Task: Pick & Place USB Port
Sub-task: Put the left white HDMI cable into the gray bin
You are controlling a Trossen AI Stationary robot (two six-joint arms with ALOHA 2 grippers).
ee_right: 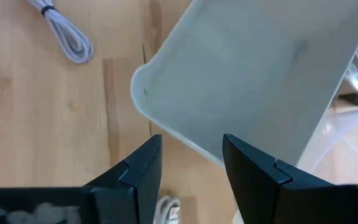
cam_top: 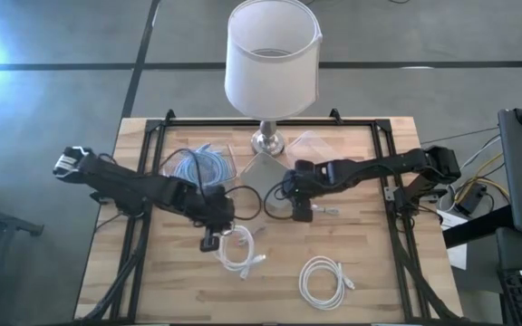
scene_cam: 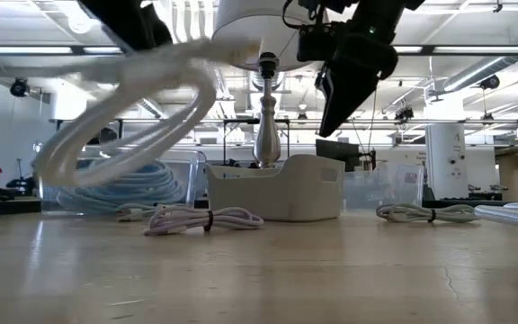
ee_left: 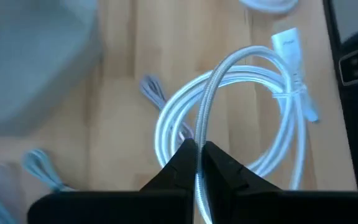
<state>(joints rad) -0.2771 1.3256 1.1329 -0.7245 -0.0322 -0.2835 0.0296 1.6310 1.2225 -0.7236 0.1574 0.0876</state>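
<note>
My left gripper needs to release the coiled white HDMI cable inside the pale grey bin (cam_top: 272,171), near the base of the lamp. The cable now hangs near the table's middle.
A coiled white HDMI cable (ee_left: 272,81), tied with a band and ending in a plug (ee_left: 289,43), hangs from my left gripper (ee_left: 199,163), which is shut on it near the table's middle (cam_top: 210,239). In the low view the coil (scene_cam: 124,117) shows above the table top. My right gripper (ee_right: 191,155) is open and hovers over the near corner of a pale grey bin (ee_right: 253,74), touching nothing. The bin (cam_top: 263,169) stands on the table in front of the lamp. My left gripper pinches one strand of the coil (ee_left: 202,134) between its two fingers, coming from above and pointing down. The strand runs out between the fingertips, along the fingers. The coil (scene_cam: 124,117) hangs tilted below the gripper, lifted clear of the table.
A lamp (cam_top: 271,56) stands at the far edge, its base (cam_top: 267,140) behind the bin. Blue cable (cam_top: 198,166) lies in a clear container at far left. Another white coil (cam_top: 323,279) lies near the front; small bundled cables (scene_cam: 205,219) (scene_cam: 425,213) lie around the bin.
</note>
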